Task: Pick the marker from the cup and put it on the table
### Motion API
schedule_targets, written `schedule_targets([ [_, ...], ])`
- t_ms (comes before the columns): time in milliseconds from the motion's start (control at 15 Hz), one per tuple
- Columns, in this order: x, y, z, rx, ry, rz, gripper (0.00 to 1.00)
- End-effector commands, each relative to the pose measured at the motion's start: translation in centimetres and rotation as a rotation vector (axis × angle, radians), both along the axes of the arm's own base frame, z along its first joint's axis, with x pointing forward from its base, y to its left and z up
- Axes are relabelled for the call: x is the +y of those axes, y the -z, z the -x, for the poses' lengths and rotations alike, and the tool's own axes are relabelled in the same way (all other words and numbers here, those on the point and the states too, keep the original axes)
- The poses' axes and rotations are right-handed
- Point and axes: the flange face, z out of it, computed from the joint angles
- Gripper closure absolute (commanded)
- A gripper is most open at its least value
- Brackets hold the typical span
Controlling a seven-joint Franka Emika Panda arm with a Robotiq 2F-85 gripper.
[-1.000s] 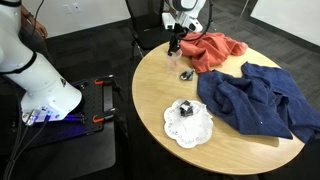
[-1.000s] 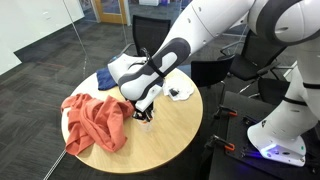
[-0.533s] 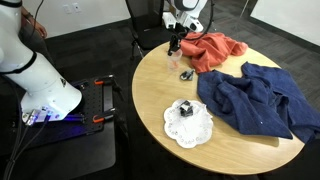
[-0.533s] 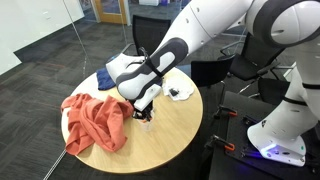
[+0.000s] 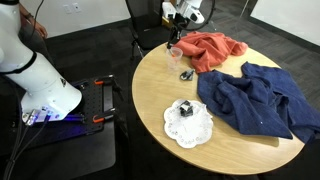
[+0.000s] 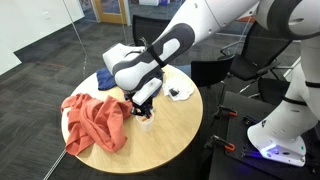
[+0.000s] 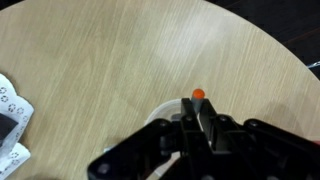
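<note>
Next, my gripper lets go of the marker on the bare wood (image 5: 177, 78) beside the small dark item, between the cup and white doily.
My gripper (image 7: 197, 120) is shut on the marker (image 7: 198, 95), whose orange tip shows between the black fingers (image 7: 212, 122) in the wrist view. The clear cup (image 7: 160, 112) lies just below, with its rim showing under the fingers. In both exterior views the gripper (image 5: 174, 36) (image 6: 143, 103) hangs just above the cup (image 5: 176, 58) (image 6: 148, 116), near the edge of the round wooden table (image 5: 230, 145). The marker's lower part is hidden by the fingers.
A red cloth (image 5: 210, 50) (image 6: 95, 120) lies beside the cup. A blue cloth (image 5: 255, 100) covers part of the table. A white doily holding a small black object (image 5: 187, 120) sits near the front edge. A small dark item (image 5: 186, 74) lies close to the cup.
The gripper has risen a little above the cup with the marker held in it. The cloths and doily have not moved.
</note>
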Motion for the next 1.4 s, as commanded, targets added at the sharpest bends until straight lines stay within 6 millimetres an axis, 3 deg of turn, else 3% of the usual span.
schedule_targets([
  [0,-0.1,-5.5,3.2,-0.002,-0.015,-0.012,0.97],
  [333,-1.1,-11.1,7.5,-0.093,-0.009,0.003,0.97],
  [600,-3.3,-12.4,9.8,-0.171,0.052,0.026,0.97],
  [800,-5.4,-11.3,10.2,-0.25,0.123,0.026,0.97],
  [1333,-10.6,-4.6,9.2,-0.335,0.333,0.07,0.97],
])
